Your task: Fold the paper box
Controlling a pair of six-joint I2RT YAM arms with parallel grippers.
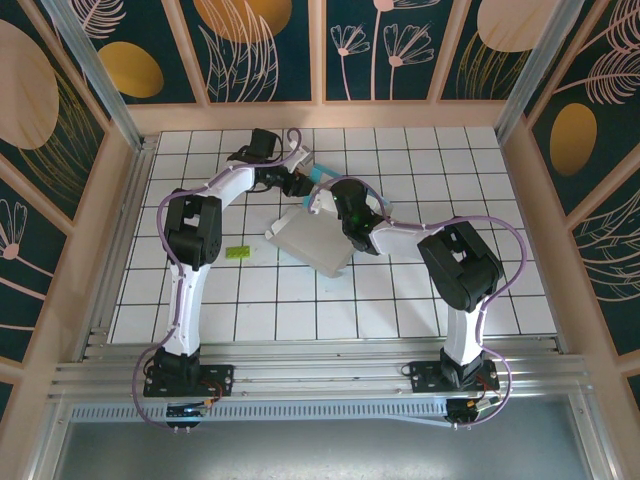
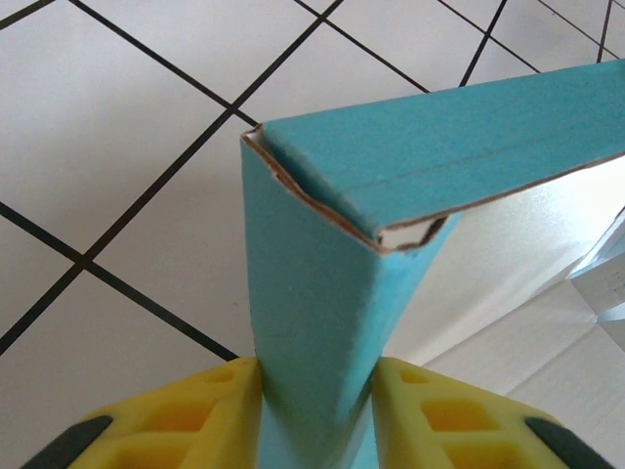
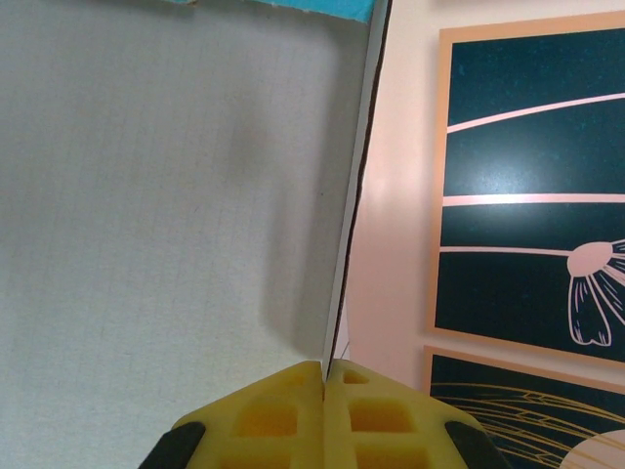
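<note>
My right gripper should take hold of the box's teal side (image 2: 479, 137) from behind, since only my left gripper holds the box's teal corner while my right gripper pinches the white card's edge.
The paper box (image 1: 308, 240) lies tilted near the middle of the tiled table, white face up, with a teal flap at its far edge. My left gripper (image 1: 296, 184) reaches that far edge. In the left wrist view its yellow fingers (image 2: 195, 415) are shut on a folded teal wall of the paper box (image 2: 312, 283), and a second teal flap meets it at a corner. My right gripper (image 1: 334, 200) is at the box's far right side. The right gripper (image 3: 324, 376) pinches the thin edge of the white card (image 3: 166, 195) between closed yellow pads.
A tiny lime-green block (image 1: 237, 252) sits on the tiles left of the box. Wooden walls with dark floral panels (image 1: 265, 45) enclose the table on three sides. The arm bases stand on the metal rail (image 1: 320, 375) at the near edge.
</note>
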